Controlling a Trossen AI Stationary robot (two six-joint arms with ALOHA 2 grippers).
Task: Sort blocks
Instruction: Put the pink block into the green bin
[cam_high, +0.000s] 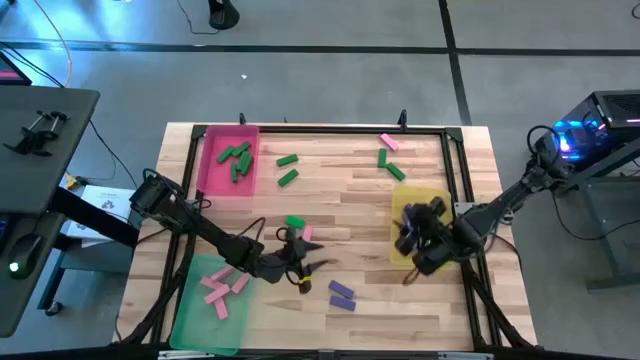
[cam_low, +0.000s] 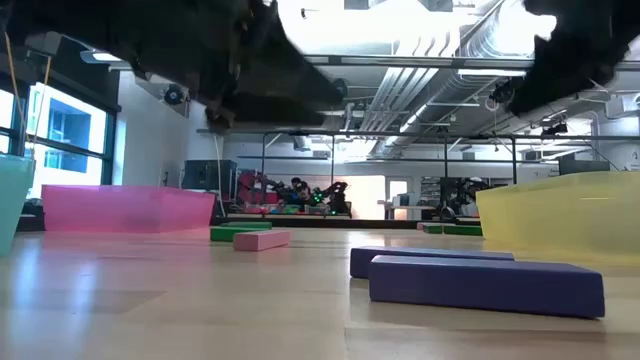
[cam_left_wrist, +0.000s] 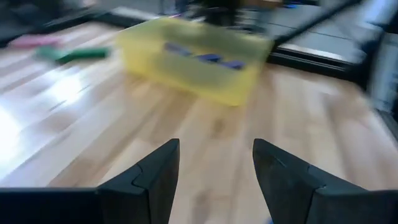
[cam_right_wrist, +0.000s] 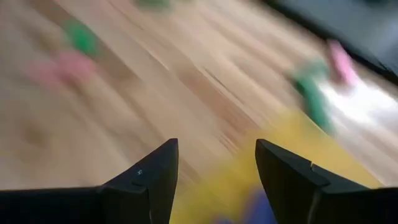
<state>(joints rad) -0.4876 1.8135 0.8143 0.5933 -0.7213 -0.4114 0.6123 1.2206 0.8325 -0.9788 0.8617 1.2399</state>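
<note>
The robot's left gripper should close on the near end of the pink block (cam_high: 307, 238) that sits next to the green block in the middle of the table.
The blocks are small flat bars. Two purple ones (cam_high: 342, 296) lie near the table's near edge, also in the low view (cam_low: 485, 285). A green block (cam_high: 295, 222) and a pink block (cam_high: 307, 233) lie side by side mid-table. More green blocks (cam_high: 288, 169) and a pink block (cam_high: 390, 142) lie toward the far edge. My left gripper (cam_high: 310, 268) (cam_left_wrist: 216, 146) is open and empty, above the table between the mid-table pair and the purple pair. My right gripper (cam_high: 406, 238) (cam_right_wrist: 216, 146) is open and empty over the yellow tray (cam_high: 420, 205).
A pink tray (cam_high: 228, 160) at the far left holds green blocks. A green tray (cam_high: 190, 310) at the near left holds pink blocks. The yellow tray (cam_left_wrist: 193, 59) holds purple blocks. A black frame (cam_high: 455, 190) runs along the table's right and far sides.
</note>
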